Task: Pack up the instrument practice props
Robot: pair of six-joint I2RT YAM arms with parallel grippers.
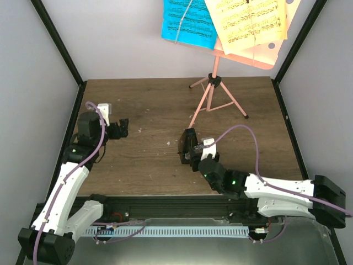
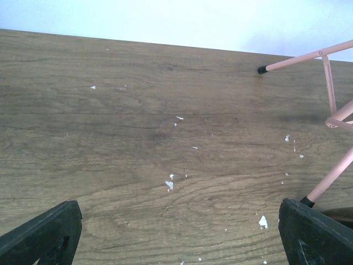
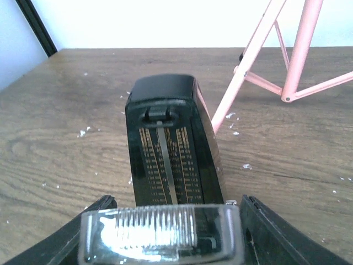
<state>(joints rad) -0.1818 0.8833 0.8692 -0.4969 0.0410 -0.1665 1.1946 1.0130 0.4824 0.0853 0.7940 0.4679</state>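
Next, my right gripper sets the clear piece, now between my fingers, against the gold-marked front side of the black metronome [image 1: 190, 144] [image 3: 171, 168] and lets go of it there.
The salmon-pink music stand [image 1: 213, 91] stands at the back right of the table on thin tripod legs. Its desk carries a blue sheet-music page [image 1: 187, 22] and a yellow page [image 1: 248, 19]. The small black pyramid metronome [image 1: 187, 144] stands upright at mid-table. My right gripper [image 1: 194, 157] is closed on its clear front cover. In the right wrist view the metronome's clear cover [image 3: 168, 138] fills the gap between my fingers [image 3: 265, 232], the metronome itself standing just beyond. My left gripper [image 1: 122, 128] is open and empty over bare wood at the left. Its fingertips [image 2: 44, 232] sit wide apart.
The stand's legs show in the left wrist view [image 2: 330, 88] and just behind the metronome in the right wrist view [image 3: 300, 55]. Black frame posts [image 1: 60, 44] and grey walls close in the wooden table [image 1: 149, 105]. White flecks [image 2: 169, 185] dot the wood.
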